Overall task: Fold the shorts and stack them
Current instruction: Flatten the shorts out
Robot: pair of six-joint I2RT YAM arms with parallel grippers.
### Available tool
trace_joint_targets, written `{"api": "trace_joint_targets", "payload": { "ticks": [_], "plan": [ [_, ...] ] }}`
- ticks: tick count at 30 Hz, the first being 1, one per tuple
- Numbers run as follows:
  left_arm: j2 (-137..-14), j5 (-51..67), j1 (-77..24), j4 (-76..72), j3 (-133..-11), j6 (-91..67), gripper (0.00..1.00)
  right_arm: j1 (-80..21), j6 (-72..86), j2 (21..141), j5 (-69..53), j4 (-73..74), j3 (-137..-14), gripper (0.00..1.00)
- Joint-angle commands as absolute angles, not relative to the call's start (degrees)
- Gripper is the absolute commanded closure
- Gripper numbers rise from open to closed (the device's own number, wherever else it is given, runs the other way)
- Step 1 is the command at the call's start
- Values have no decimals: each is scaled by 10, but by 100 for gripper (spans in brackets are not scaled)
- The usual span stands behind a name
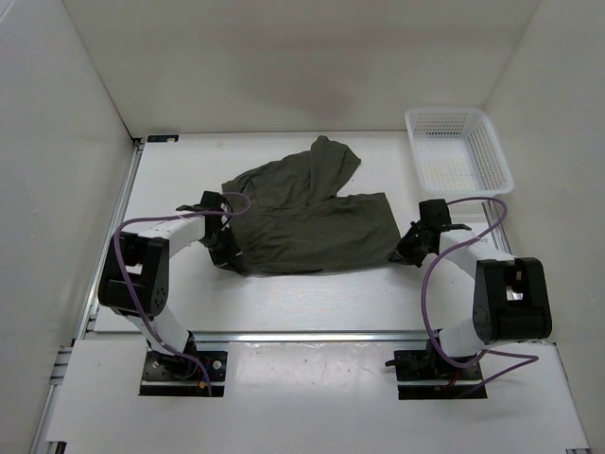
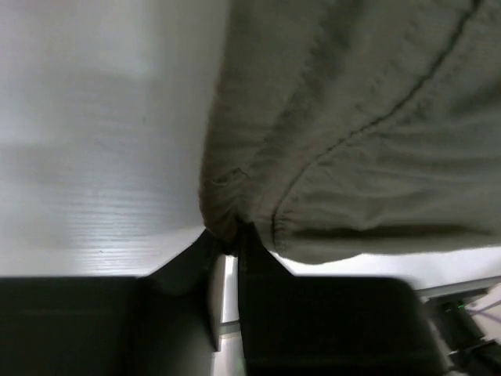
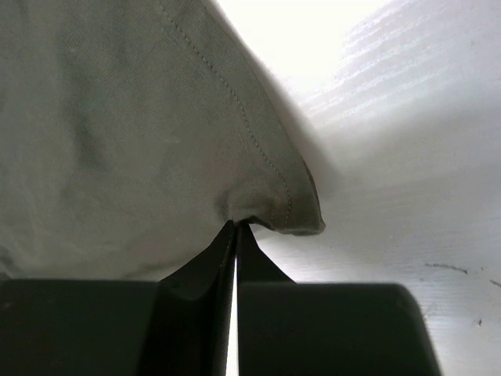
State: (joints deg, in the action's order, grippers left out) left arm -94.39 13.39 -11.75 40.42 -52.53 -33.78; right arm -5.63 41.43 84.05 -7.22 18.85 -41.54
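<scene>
The robot's left fingers pinch only a bunched bit of edge, so they should open, back off and take the waistband corner (image 2: 233,182) deeper before both grippers lift.
The dark olive-green shorts (image 1: 302,218) lie spread on the white table, one leg folded up toward the back. At their near left corner, my left gripper (image 1: 230,255) is shut on a bunched bit of the waistband edge. In the left wrist view the black fingertips (image 2: 231,239) pinch the gathered cloth (image 2: 352,117). My right gripper (image 1: 402,251) is at the near right corner. In the right wrist view its tips (image 3: 236,225) are shut on the stitched hem corner (image 3: 117,117).
A white mesh basket (image 1: 452,113) stands at the back right, just behind the right arm. White walls close the table at the left, back and right. The aluminium rail (image 1: 312,335) runs along the near edge.
</scene>
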Motion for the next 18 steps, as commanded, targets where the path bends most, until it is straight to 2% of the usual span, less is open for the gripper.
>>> {"api": "trace_joint_targets", "payload": {
  "ticks": [1,8,14,16,18],
  "plan": [
    [-939,121,-118,394,-576,-322,90,-54,401,812,-69,206,-425,100],
    [-922,41,-118,527,-696,-253,90,-54,382,795,-62,232,-462,100],
    [-980,50,-123,548,-772,-236,90,-54,382,795,-56,232,-468,100],
    [-1005,58,-128,548,-790,-230,84,-54,382,800,-56,232,-468,100],
    [-1038,70,-134,548,-811,-224,71,-54,382,800,-56,232,-468,100]
  ]
}}
